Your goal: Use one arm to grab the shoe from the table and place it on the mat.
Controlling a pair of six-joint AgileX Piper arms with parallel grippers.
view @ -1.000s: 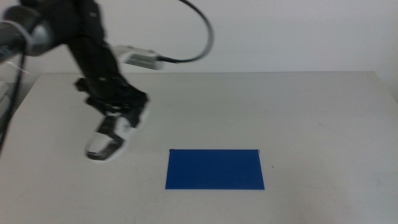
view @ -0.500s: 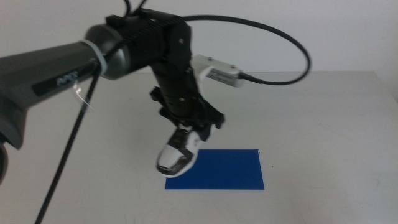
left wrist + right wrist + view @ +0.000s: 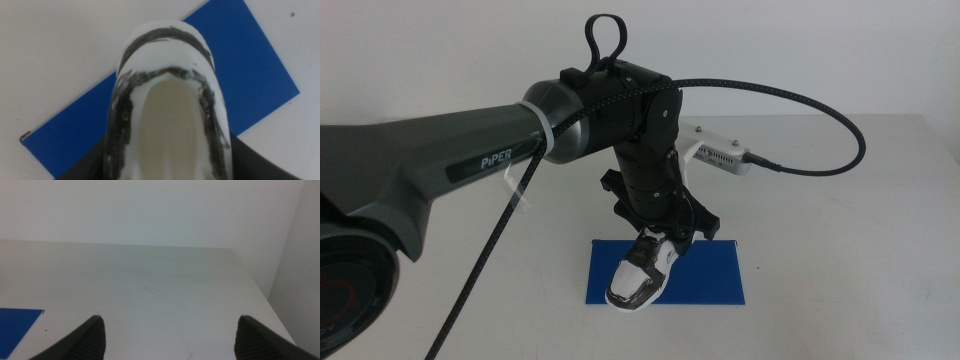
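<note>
The robot's left gripper should set the white and black shoe down lengthwise across the middle of the blue mat point(image 3: 661, 270) point(image 3: 161, 116).
The left arm point(image 3: 470, 160) reaches in from the left, and its gripper point(image 3: 665, 232) is shut on the white and black shoe point(image 3: 642, 273). The shoe hangs toe-down over the left part of the blue mat point(image 3: 715, 280); whether its toe touches the mat I cannot tell. In the left wrist view the shoe point(image 3: 167, 105) fills the middle, held between the two dark jaws, with the mat point(image 3: 250, 75) beneath it. The right gripper point(image 3: 170, 335) is out of the middle view; its jaws stand wide open over the bare table point(image 3: 150, 280).
A black cable point(image 3: 800, 100) loops from the left arm's wrist over the far part of the table point(image 3: 860, 200). A corner of the mat point(image 3: 17, 322) shows in the right wrist view. The wall rises behind the table's far edge.
The left arm has carried the shoe to the right, from the table left of the mat to above the mat's left part, and lowered it. The right gripper is not seen earlier.
</note>
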